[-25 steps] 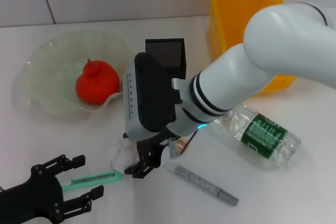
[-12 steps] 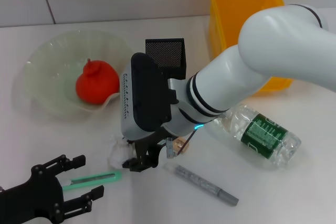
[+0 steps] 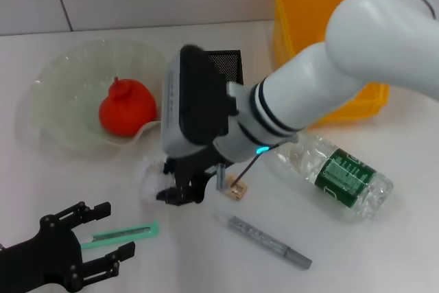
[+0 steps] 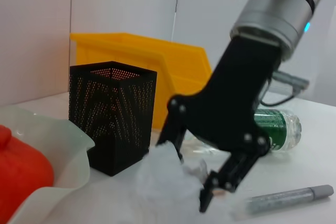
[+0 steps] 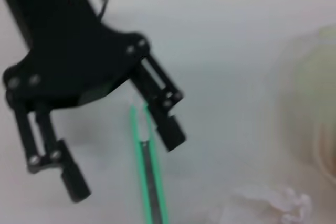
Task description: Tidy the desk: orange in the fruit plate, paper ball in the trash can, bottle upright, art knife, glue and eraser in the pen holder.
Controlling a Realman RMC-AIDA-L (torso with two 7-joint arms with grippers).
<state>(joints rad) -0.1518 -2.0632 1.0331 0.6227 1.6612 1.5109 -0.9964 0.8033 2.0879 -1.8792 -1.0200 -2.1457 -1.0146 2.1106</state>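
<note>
I need to use my right gripper to drop the paper ball inside the yellow trash can (image 3: 328, 77), toward the front side of the trash can that is nearest the bottle.
My right gripper (image 3: 177, 193) is shut on the white paper ball (image 3: 147, 175), holding it just off the table in front of the black mesh pen holder (image 3: 223, 66). The left wrist view shows its fingers straddling the paper ball (image 4: 160, 177). The orange (image 3: 127, 108) lies in the pale-green fruit plate (image 3: 48, 73). The bottle (image 3: 336, 173) lies on its side at the right. A tan eraser (image 3: 236, 191) and a grey glue stick (image 3: 267, 241) rest on the table. My left gripper (image 3: 116, 230) stands open at the near left, beside the green art knife (image 3: 120, 235).
The yellow trash can (image 3: 322, 12) stands at the back right, partly behind my right arm. That arm stretches across the middle of the table, over the pen holder's front and the bottle's neck end.
My right gripper has risen and moved toward the plate, taking the paper ball away from the art knife. The eraser is now uncovered. The left gripper has not moved.
</note>
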